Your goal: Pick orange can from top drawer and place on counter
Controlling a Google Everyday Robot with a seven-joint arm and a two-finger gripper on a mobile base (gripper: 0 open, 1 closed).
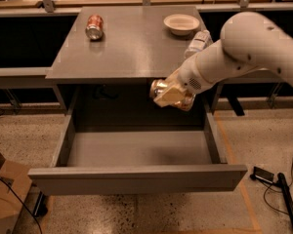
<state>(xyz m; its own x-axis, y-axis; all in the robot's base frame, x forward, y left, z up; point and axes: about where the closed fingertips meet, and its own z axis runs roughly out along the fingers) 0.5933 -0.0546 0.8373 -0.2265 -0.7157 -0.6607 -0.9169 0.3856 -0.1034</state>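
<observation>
Next, I set the orange can free from my gripper on the counter (139,48), in the spot between the redder can and the white plastic bottle.
My gripper (170,94) is shut on the orange can (159,88). It holds the can on its side in the air above the back of the open top drawer (136,152), just below the front edge of the counter (132,48). The can's silver end faces left. The drawer floor below shows nothing in it. My white arm reaches in from the upper right.
On the counter lie a redder can (94,27) at the back left, a white bowl (181,23) at the back right and a white plastic bottle (197,43) partly behind my arm. A cardboard box (5,199) stands on the floor at lower left. Cables (278,184) lie at lower right.
</observation>
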